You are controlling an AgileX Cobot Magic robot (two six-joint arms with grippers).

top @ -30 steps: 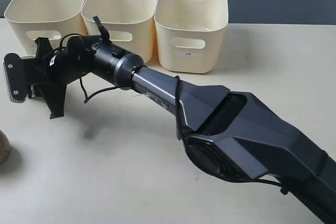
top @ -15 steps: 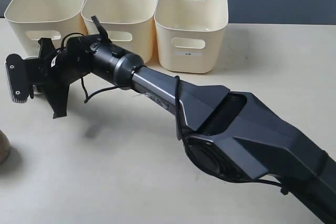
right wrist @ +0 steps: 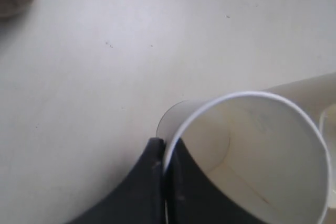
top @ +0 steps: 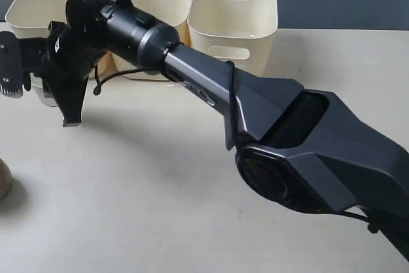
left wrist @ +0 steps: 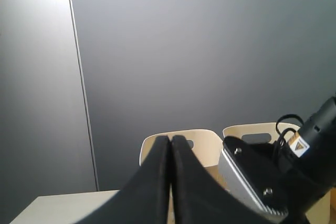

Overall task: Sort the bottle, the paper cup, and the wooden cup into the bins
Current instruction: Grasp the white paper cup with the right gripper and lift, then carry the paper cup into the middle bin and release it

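Observation:
Next, my right gripper releases the white paper cup inside the middle bin point(top: 141, 34), near the front side of the bin.
My right gripper point(right wrist: 165, 146) is shut on the rim of the white paper cup point(right wrist: 262, 150), one finger inside and one outside. In the exterior view the right arm reaches far across to the left and holds the paper cup point(top: 43, 96) above the table, just in front of the left bin point(top: 38, 11). The middle bin point(top: 160, 1) and the right bin point(top: 236, 36) stand beside it. The brown wooden cup point(top: 2, 180) sits at the left edge of the table. My left gripper point(left wrist: 170, 142) is shut on nothing. The bottle is out of view.
The right arm's dark forearm point(top: 211, 87) and bulky elbow point(top: 313, 151) stretch across the table in front of the middle and right bins. A cream bin rim point(right wrist: 315, 83) shows next to the held cup. Two bins point(left wrist: 202, 145) stand behind the left gripper.
The right arm has risen and swung toward the left bin, carrying the paper cup up off the table. The wooden cup has not moved.

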